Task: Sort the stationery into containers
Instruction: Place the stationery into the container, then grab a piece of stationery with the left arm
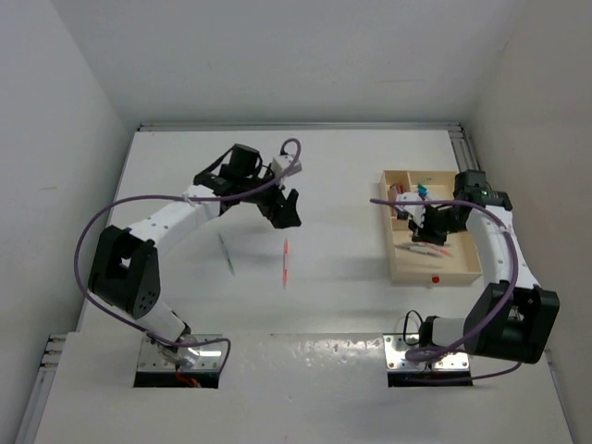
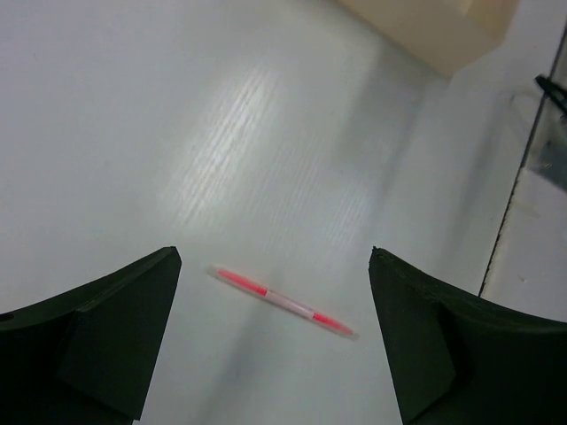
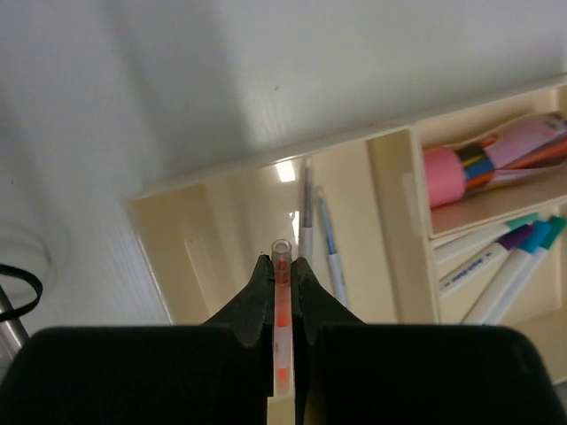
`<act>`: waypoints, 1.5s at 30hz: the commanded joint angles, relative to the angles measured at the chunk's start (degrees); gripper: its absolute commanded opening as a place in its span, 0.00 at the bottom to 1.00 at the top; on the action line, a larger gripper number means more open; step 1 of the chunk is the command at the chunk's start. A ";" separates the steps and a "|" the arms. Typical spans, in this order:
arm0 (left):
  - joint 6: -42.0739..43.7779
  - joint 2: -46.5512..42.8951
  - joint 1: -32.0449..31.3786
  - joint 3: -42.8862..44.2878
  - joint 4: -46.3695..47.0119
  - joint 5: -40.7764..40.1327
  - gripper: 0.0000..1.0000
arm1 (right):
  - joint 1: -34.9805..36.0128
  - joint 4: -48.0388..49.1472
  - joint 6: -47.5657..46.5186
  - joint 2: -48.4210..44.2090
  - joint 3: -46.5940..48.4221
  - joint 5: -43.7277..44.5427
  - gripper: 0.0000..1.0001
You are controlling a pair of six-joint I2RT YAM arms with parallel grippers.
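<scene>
The orange-red pen is lying on the white table, and my left gripper will next close on the far half (image 1: 286,252) (image 2: 247,285) of it, just short of the pen's far end.
An orange-red pen (image 1: 285,262) lies on the white table, with a thin grey pen (image 1: 227,252) to its left. My left gripper (image 1: 282,208) hovers open just beyond the orange-red pen. In the left wrist view that pen (image 2: 282,302) lies below and between the spread fingers (image 2: 124,328), untouched by my left gripper (image 2: 275,257). My right gripper (image 1: 427,225) hangs over the wooden tray (image 1: 458,275). It (image 3: 282,262) is shut on a clear orange-red pen (image 3: 283,301) above the large compartment (image 3: 221,230).
Two grey-blue pens (image 3: 330,248) lie in the large compartment. A pink block (image 3: 438,175) sits in one small section, and teal and purple capped markers (image 3: 505,261) fill the other. The tray corner (image 2: 443,31) shows far from the left gripper. Walls close the table's back and sides.
</scene>
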 commanded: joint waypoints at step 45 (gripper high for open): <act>-29.68 14.45 -5.89 -0.29 2.46 -27.56 0.00 | 3.93 19.05 47.94 -10.27 3.07 -18.50 0.62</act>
